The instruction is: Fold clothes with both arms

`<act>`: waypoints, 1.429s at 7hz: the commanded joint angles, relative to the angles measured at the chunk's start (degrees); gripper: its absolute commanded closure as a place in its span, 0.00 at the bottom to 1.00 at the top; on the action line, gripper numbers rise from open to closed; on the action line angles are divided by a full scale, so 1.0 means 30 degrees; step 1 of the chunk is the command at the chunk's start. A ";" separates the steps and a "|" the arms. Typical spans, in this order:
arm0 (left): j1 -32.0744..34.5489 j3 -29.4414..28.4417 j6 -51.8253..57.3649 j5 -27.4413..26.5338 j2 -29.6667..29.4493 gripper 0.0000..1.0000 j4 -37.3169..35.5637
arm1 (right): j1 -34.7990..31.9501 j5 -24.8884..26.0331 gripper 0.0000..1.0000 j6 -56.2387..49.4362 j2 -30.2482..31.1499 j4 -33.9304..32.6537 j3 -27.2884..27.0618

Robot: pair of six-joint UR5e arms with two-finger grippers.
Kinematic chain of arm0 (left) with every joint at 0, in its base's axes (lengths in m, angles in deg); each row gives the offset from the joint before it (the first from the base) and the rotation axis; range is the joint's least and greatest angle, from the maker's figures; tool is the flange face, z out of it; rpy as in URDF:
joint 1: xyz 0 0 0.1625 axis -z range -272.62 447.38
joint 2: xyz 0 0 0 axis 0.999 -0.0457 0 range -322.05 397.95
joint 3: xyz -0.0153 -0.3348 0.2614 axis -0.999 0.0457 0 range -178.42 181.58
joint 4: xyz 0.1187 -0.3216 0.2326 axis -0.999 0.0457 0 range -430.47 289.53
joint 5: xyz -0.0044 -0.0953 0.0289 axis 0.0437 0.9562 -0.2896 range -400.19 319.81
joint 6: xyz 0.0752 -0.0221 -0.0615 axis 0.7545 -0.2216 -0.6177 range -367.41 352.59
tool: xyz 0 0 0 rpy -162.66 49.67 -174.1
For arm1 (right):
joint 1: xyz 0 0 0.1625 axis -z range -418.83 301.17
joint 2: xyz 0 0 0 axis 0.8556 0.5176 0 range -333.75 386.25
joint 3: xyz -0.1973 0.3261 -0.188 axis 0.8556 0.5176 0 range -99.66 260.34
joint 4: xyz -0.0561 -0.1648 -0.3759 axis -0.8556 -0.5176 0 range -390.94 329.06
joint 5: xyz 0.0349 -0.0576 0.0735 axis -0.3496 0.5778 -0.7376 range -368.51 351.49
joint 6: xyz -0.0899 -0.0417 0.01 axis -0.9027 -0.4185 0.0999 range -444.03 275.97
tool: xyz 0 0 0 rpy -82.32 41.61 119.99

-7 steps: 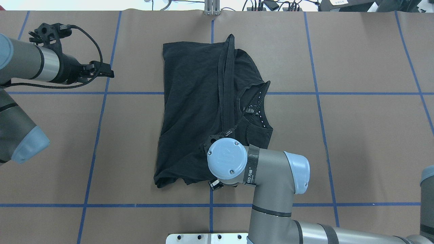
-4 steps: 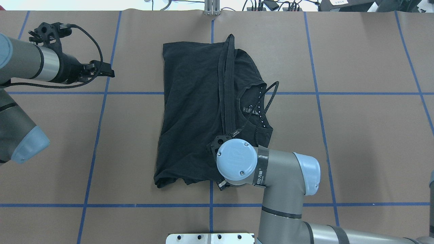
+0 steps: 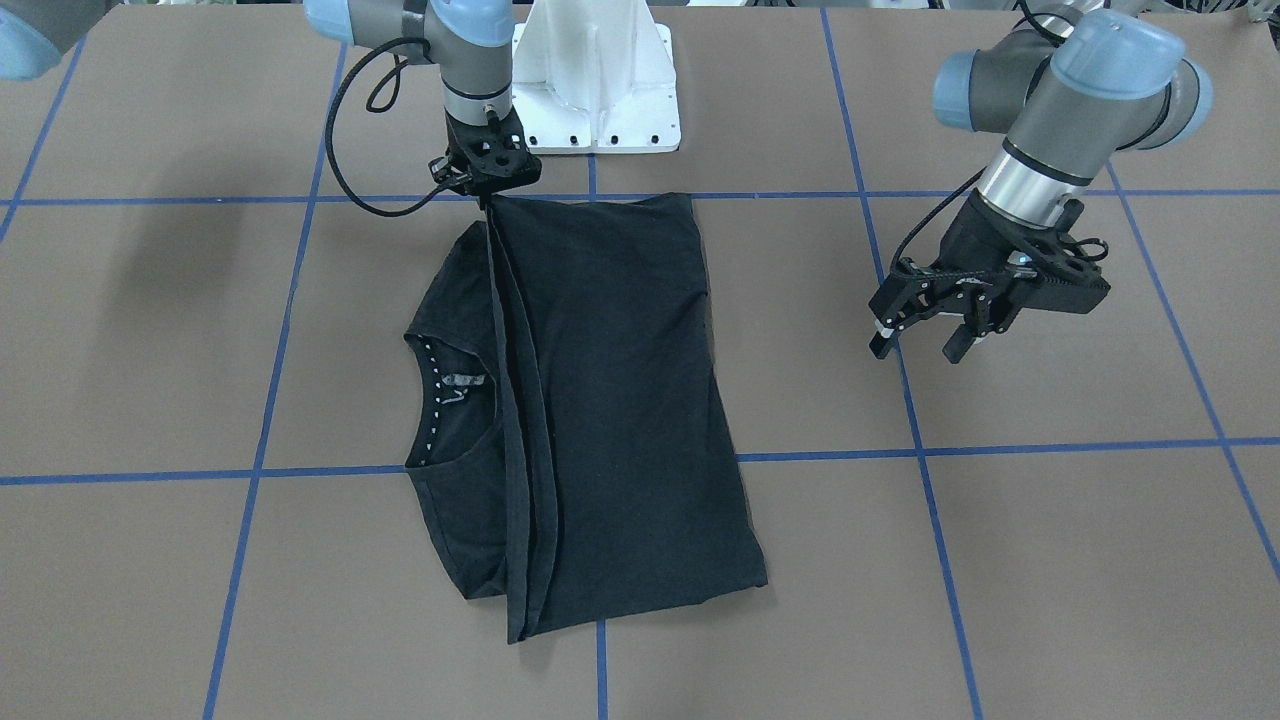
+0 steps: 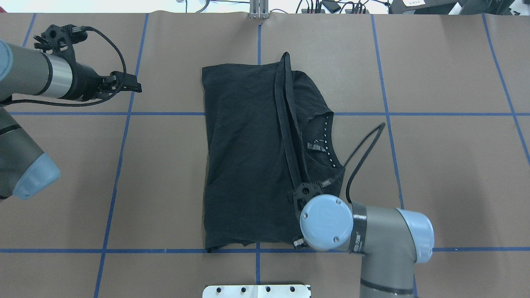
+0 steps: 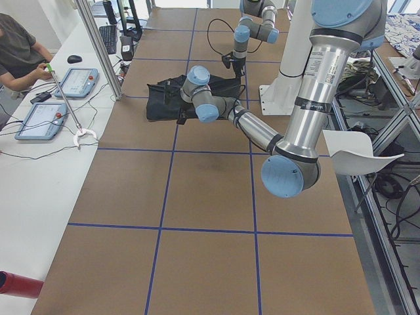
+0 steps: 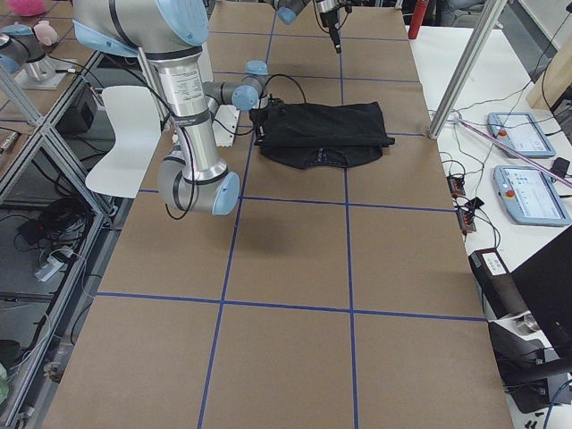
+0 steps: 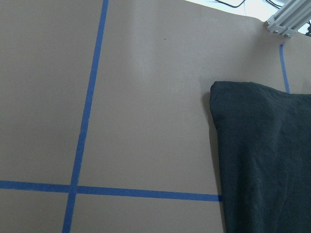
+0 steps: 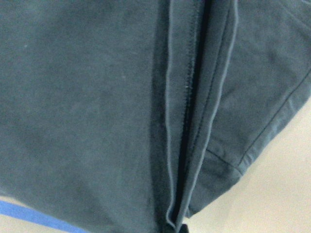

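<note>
A raised pleat runs along the T-shirt's folded part. Next, I open my right gripper, take the folded part (image 3: 495, 242) near the T-shirt's hem and pull the pleat flat.
The black T-shirt (image 4: 244, 157) lies folded lengthwise on the brown table, logo hidden. Its collar with small white dots (image 4: 327, 140) shows on the right. In the front view the T-shirt (image 3: 610, 400) has a folded strip running up to my right gripper (image 3: 489, 195). That gripper is shut on the hem at the edge nearest the base. In the overhead view the right gripper is hidden under its blue wrist cap (image 4: 326, 222). The right wrist view shows stitched fabric (image 8: 97, 107), table and blue tape. My left gripper (image 3: 918, 348) is open and empty, well off the shirt, and also shows overhead (image 4: 132, 86).
In the front view the white base mount (image 3: 596, 80) stands just behind the shirt's far edge. Blue tape lines (image 4: 389, 114) grid the table. An aluminium post (image 4: 258, 10) stands at the far edge. An operator (image 5: 16, 52) and tablets (image 5: 42, 118) are beyond that edge.
My right arm has moved right and toward the base, dragging the held hem. The shirt has stretched longer, down to the near blue line. The left arm has hardly moved.
</note>
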 commanded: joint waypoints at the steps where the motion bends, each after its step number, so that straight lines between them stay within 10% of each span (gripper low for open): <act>1: -0.0008 0.0130 -0.0157 -0.0003 0.0004 0.00 0.0000 | 0.0739 0.0042 0.84 0.2787 0.0526 0.0181 -0.0732; 3: -0.0037 0.0130 -0.0157 -0.0003 0.0004 0.00 -0.0029 | 0.0359 -0.0309 0.00 0.2757 0.1518 0.0181 -0.2018; 5: -0.0037 0.0130 -0.0157 -0.0003 -0.0083 0.00 -0.0029 | -0.0402 -0.0663 0.00 0.2787 0.1437 0.0181 -0.2526; 8: -0.0037 0.0130 -0.0157 -0.0003 -0.0055 0.00 -0.0029 | -0.1984 -0.0574 0.08 0.1387 -0.2744 -0.0023 0.2558; 9: -0.0037 0.0130 -0.0157 -0.0032 -0.0054 0.00 -0.0029 | -0.2074 -0.0371 0.59 0.0830 -0.2725 -0.0053 0.2660; 10: -0.0037 0.0130 -0.0157 -0.0003 -0.0054 0.00 -0.0029 | -0.2075 -0.0021 0.79 -0.0162 -0.2667 -0.0314 0.2690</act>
